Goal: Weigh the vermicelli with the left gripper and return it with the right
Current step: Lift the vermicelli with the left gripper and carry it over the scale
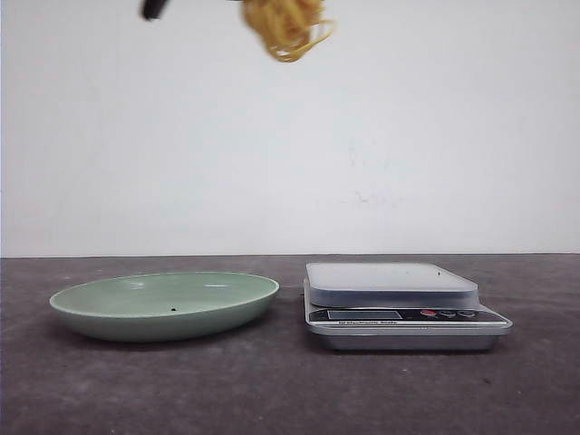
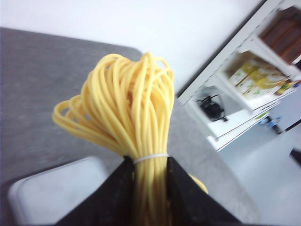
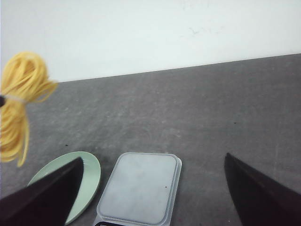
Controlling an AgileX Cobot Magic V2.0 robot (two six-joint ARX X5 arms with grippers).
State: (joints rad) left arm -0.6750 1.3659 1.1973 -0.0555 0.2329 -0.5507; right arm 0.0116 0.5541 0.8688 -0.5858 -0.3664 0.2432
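My left gripper needs to let go of the vermicelli near the middle of the silver scale's flat top (image 1: 396, 275), behind the scale's buttons. The vermicelli now hangs high above the table.
A yellow bundle of vermicelli (image 2: 127, 108), tied with a white band, is clamped between the two black fingers of my left gripper (image 2: 149, 162). In the front view the bundle (image 1: 288, 27) hangs at the top edge, high above the table, with only a bit of the black left arm beside it. It also shows in the right wrist view (image 3: 21, 101). The silver scale (image 1: 399, 304) stands on the table right of the green plate (image 1: 163, 304); both are empty. My right gripper (image 3: 153, 188) is open and empty above the scale (image 3: 141, 188).
The table is dark grey with a white wall behind it. A white shelf unit (image 2: 249, 75) with boxes stands off the table's side in the left wrist view.
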